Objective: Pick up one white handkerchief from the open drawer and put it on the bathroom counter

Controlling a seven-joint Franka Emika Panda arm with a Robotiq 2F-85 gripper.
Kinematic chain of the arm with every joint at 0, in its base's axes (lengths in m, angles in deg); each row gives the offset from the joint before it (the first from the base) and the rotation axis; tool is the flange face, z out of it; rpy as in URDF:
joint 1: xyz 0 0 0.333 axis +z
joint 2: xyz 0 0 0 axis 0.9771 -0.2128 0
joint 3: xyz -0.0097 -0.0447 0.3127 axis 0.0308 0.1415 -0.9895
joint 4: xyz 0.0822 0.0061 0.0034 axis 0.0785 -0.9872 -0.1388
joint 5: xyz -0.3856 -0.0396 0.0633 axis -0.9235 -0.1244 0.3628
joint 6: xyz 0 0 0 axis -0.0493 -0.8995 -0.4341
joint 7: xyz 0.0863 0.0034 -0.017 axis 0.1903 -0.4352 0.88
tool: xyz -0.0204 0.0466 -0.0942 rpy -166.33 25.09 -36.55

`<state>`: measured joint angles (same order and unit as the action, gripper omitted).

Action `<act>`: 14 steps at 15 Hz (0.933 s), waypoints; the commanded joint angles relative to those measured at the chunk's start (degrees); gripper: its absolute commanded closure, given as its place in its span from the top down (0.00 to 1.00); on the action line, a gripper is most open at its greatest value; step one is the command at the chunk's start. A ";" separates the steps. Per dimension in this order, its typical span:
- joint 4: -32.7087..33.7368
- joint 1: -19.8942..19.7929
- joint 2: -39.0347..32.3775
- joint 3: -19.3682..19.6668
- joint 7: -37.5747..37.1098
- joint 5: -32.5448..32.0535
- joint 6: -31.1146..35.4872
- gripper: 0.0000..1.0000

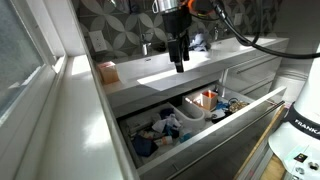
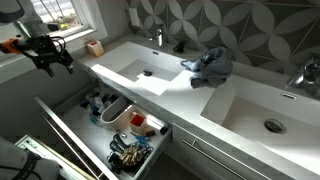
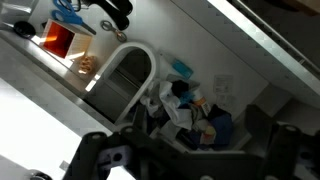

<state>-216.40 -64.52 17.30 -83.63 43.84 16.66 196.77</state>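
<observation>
I should close my gripper on the loose end (image 1: 168, 121) (image 3: 183, 117) of the white handkerchief, among the blue cloths and away from the white oval container.
The drawer (image 1: 250, 106) stands pulled open under the bathroom counter (image 1: 150, 78) and holds blue and white cloths and small orange items. A white handkerchief (image 1: 168, 122) lies crumpled among blue cloths toward its window end and also shows in the wrist view (image 3: 172, 108). My gripper (image 1: 178, 62) hangs open and empty above the counter's front edge, above the drawer. In an exterior view it (image 2: 46, 58) is high over the drawer's (image 2: 60, 125) far end. In the wrist view the dark fingers (image 3: 190, 158) frame the cloths from above, well apart from them.
A white oval container (image 3: 125, 78) and an orange-lined box (image 3: 60, 38) sit in the drawer beside the cloths. A blue-grey cloth (image 2: 208, 68) lies on the counter (image 2: 240, 110) between two basins. Chrome faucets (image 2: 157, 38) stand at the back. A window sill (image 1: 70, 110) runs alongside.
</observation>
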 commanded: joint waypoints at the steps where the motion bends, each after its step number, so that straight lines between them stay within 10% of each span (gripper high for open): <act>1: -0.92 3.64 -7.31 -1.03 4.99 1.93 8.01 1.00; 14: -4.01 1.88 -29.18 -2.37 9.89 -8.42 33.94 1.00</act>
<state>-221.28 -61.07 -7.03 -85.97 54.58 13.01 226.87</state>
